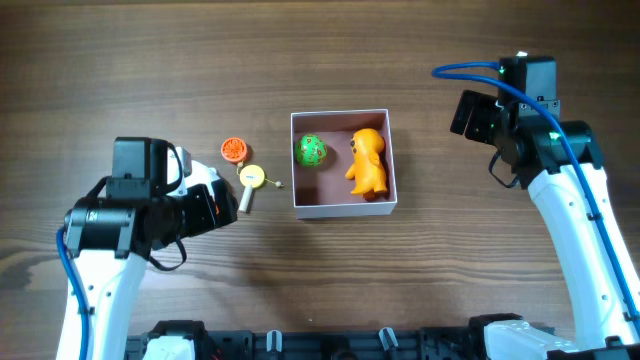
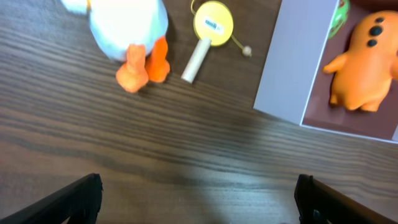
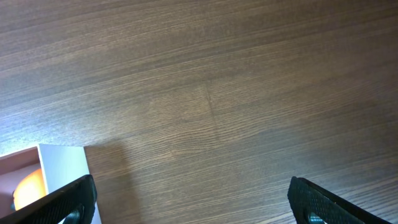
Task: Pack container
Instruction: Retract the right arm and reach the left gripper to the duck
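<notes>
Next, my left gripper will go to the white duck's body (image 1: 198,174) (image 2: 129,28), just above its orange feet, and close there.
The container (image 1: 343,205) is a shallow white-walled box with a pink inside at the table's middle. It holds a green ball (image 1: 311,150) and an orange creature toy (image 1: 367,160). The left wrist view shows the container's wall (image 2: 289,62) and the orange toy (image 2: 360,62). A yellow drum rattle (image 1: 251,178) on a stick lies left of the box. A white duck with orange feet (image 2: 127,25) stands by the rattle (image 2: 213,22). My left gripper (image 2: 199,205) is open and empty, short of these toys. My right gripper (image 3: 193,199) is open and empty over bare table, right of the container's corner (image 3: 62,165).
A small orange round piece (image 1: 233,150) lies up-left of the rattle. The left arm (image 1: 150,205) is at the lower left and the right arm (image 1: 520,120) at the upper right. The table is dark wood.
</notes>
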`<action>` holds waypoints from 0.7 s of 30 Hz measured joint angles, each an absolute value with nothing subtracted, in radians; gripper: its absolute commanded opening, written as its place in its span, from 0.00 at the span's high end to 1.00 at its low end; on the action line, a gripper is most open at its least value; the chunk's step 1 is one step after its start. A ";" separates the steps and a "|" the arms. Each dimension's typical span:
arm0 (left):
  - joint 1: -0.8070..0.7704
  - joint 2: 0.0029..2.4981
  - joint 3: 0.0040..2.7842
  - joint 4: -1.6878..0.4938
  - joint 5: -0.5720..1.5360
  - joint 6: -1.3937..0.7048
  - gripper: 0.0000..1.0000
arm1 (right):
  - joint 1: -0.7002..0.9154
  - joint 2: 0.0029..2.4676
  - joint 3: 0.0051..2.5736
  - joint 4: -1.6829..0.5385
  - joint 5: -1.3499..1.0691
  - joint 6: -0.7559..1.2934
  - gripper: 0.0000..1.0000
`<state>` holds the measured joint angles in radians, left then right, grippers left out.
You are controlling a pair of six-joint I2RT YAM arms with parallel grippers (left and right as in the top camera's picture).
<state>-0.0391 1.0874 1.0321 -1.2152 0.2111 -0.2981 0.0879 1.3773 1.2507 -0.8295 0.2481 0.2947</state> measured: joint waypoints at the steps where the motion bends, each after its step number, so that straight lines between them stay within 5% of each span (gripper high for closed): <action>1: -0.039 1.092 1.032 -1.221 0.216 -0.298 0.00 | 0.088 1.377 1.251 -0.830 0.248 0.295 0.00; 12: -0.039 1.064 1.032 -1.243 0.140 -0.342 0.00 | 0.088 1.377 1.251 -0.830 0.248 0.295 0.00; 21: -0.039 1.146 1.032 -1.048 0.007 -0.460 0.00 | 0.088 1.377 1.251 -0.830 0.248 0.295 0.00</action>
